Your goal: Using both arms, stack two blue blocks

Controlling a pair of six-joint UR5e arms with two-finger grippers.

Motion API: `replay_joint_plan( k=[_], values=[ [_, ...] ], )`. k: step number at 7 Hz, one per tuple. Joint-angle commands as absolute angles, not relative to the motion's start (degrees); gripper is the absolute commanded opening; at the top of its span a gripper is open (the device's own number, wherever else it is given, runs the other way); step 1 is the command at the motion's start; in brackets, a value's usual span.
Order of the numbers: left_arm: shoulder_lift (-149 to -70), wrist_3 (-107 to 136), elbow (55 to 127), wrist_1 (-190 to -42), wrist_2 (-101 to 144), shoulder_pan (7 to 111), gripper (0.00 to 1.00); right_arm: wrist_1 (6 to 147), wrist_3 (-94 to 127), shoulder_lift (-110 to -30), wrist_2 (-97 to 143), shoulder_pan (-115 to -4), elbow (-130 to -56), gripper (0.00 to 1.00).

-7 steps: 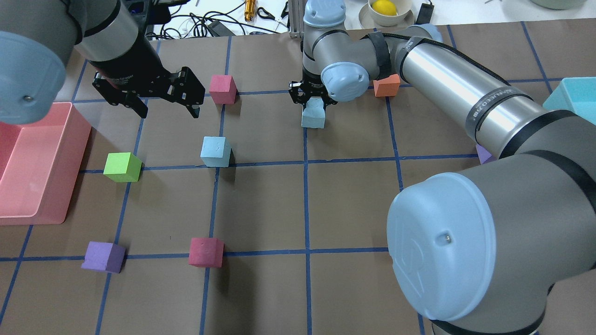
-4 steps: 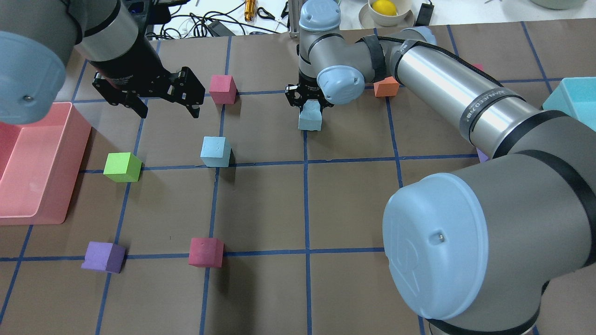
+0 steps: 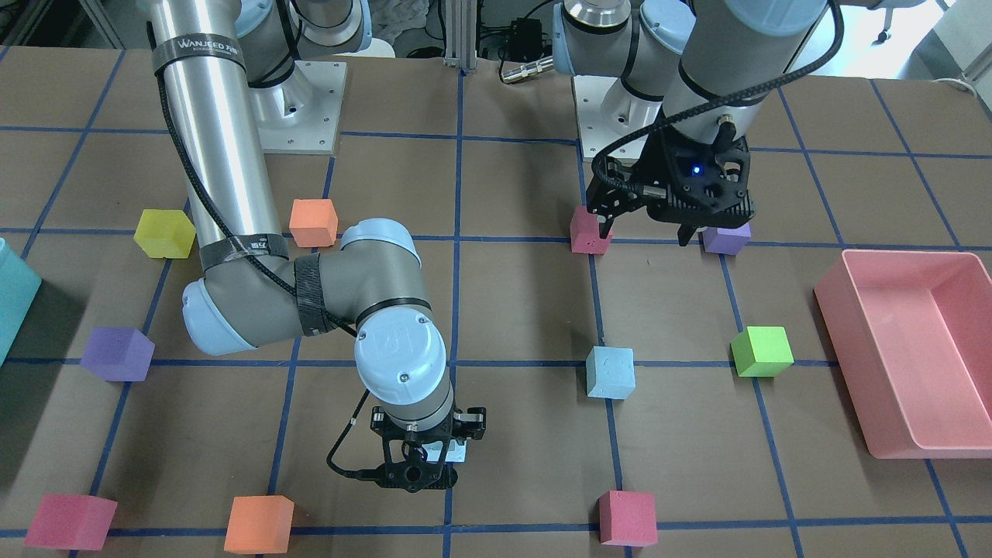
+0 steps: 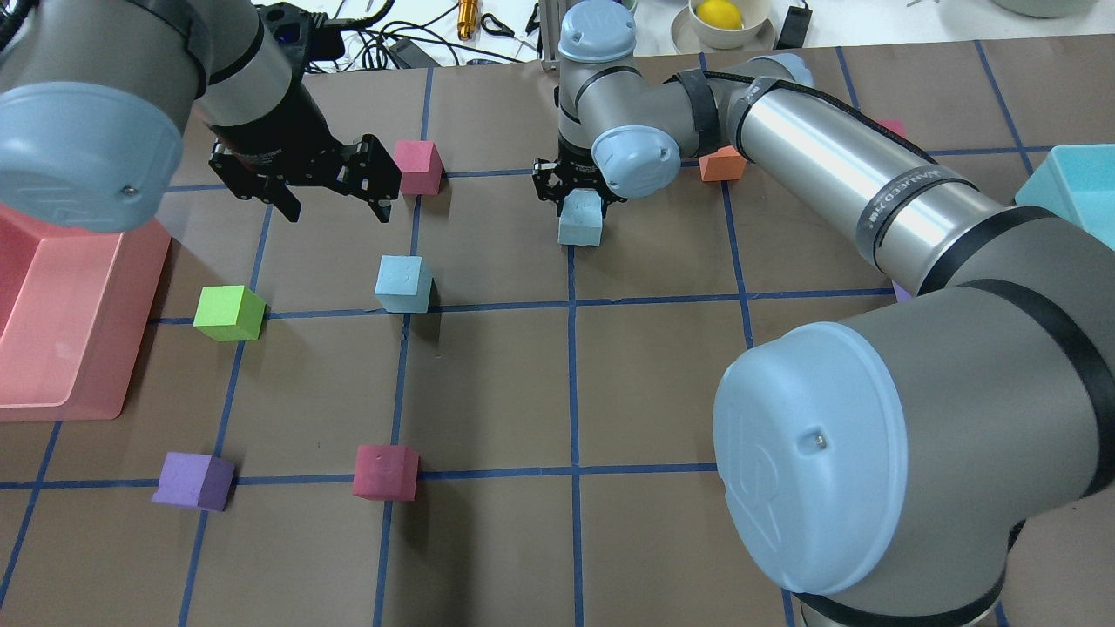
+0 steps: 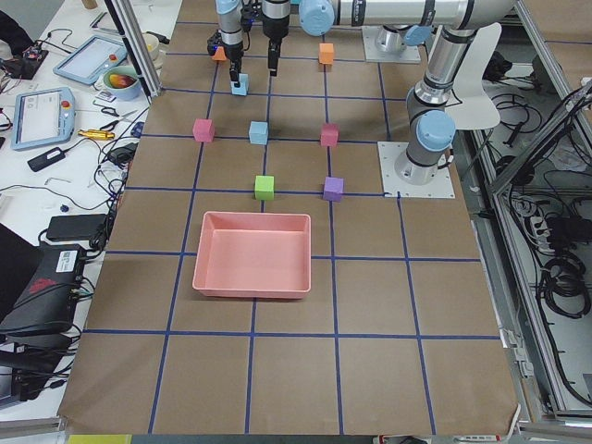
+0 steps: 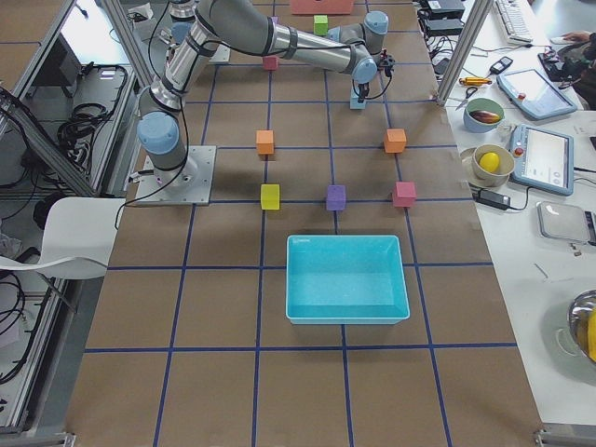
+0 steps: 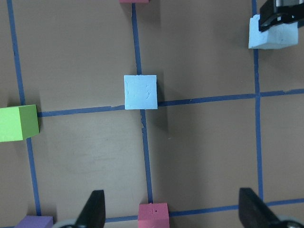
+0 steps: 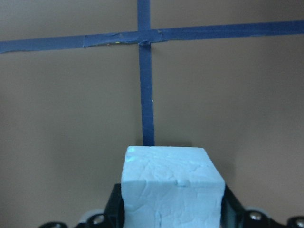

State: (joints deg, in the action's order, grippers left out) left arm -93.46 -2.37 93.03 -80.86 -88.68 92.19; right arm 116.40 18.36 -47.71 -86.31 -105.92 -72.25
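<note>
The robot's left gripper should next move to the free pale blue block near the green cube and close on that block's opposite sides (image 3: pixel 611 373) (image 7: pixel 140 92).
One pale blue block (image 4: pixel 404 283) stands free on the table, also in the front view (image 3: pixel 611 372) and the left wrist view (image 7: pixel 140 91). My right gripper (image 4: pixel 578 187) is shut on the other blue block (image 4: pixel 581 218) and holds it low over the table beyond a grid crossing. That block fills the right wrist view (image 8: pixel 173 185) and shows in the left wrist view (image 7: pixel 275 35). My left gripper (image 4: pixel 338 207) is open and empty, hovering high, to the far left of the free block; it also shows in the front view (image 3: pixel 643 232).
A pink bin (image 4: pixel 78 348) sits at the left edge and a teal bin (image 4: pixel 1071 183) at the right. A green cube (image 4: pixel 228 313), two magenta cubes (image 4: pixel 417 165) (image 4: pixel 385 472), a purple cube (image 4: pixel 193 481) and an orange cube (image 4: pixel 723 163) lie around.
My left arm has moved right, bringing the open gripper closer to the far magenta cube. My right gripper has shifted slightly left with the blue block in it.
</note>
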Motion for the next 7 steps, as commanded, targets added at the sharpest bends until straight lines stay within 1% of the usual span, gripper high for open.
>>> replay_joint_plan(
  k=[1,3,4,5,7],
  values=[
    [-100.07,-5.43,95.87,-71.59,-88.77,91.93,1.00,116.37,18.46,-47.90,-86.66,-105.91,-72.25,1.00],
    [-106.31,-7.20,98.16,-63.85,-90.42,91.76,1.00,115.50,18.02,-49.12,-87.27,-105.65,-70.68,1.00],
    [-109.48,-7.82,99.13,-61.98,-92.79,90.89,1.00,109.83,16.36,-51.65,-88.06,-104.34,-69.10,1.00],
    [-111.86,-7.39,99.49,-60.22,-92.73,90.88,1.00,104.47,15.39,-54.64,-89.46,-101.98,-69.00,1.00],
    [-115.91,-6.42,99.40,-57.24,-90.54,90.88,1.00,96.36,11.72,-61.05,-89.56,-97.23,-70.74,1.00]
  ],
)
